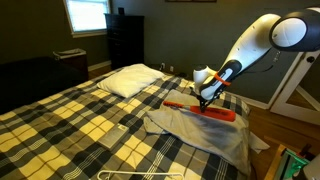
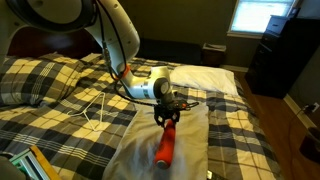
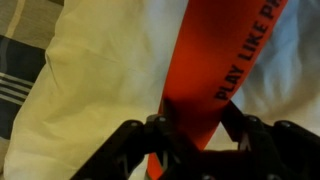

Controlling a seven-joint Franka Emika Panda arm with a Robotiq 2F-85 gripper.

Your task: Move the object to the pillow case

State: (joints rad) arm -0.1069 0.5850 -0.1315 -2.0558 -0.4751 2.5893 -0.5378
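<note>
Next, I release the object across the far half of the wrinkled beige pillow case (image 1: 203,117).
The object, a long orange-red tool (image 1: 215,112), is held just above the wrinkled beige pillow case (image 1: 200,132) near the bed's edge. It also shows in an exterior view (image 2: 163,148), just above the pillow case (image 2: 195,150). My gripper (image 1: 205,99) (image 2: 167,119) is down over the middle of the tool. In the wrist view the tool (image 3: 215,60), with black lettering, runs up from between my fingers (image 3: 190,135), which press both its sides. The pillow case (image 3: 100,80) lies under it.
A plump white pillow (image 1: 130,80) (image 2: 200,77) lies at the head of the yellow-black plaid bedspread (image 1: 70,120). A thin white wire hanger (image 1: 135,174) (image 2: 95,108) lies on the bedspread. A dark dresser (image 1: 125,40) stands by the wall.
</note>
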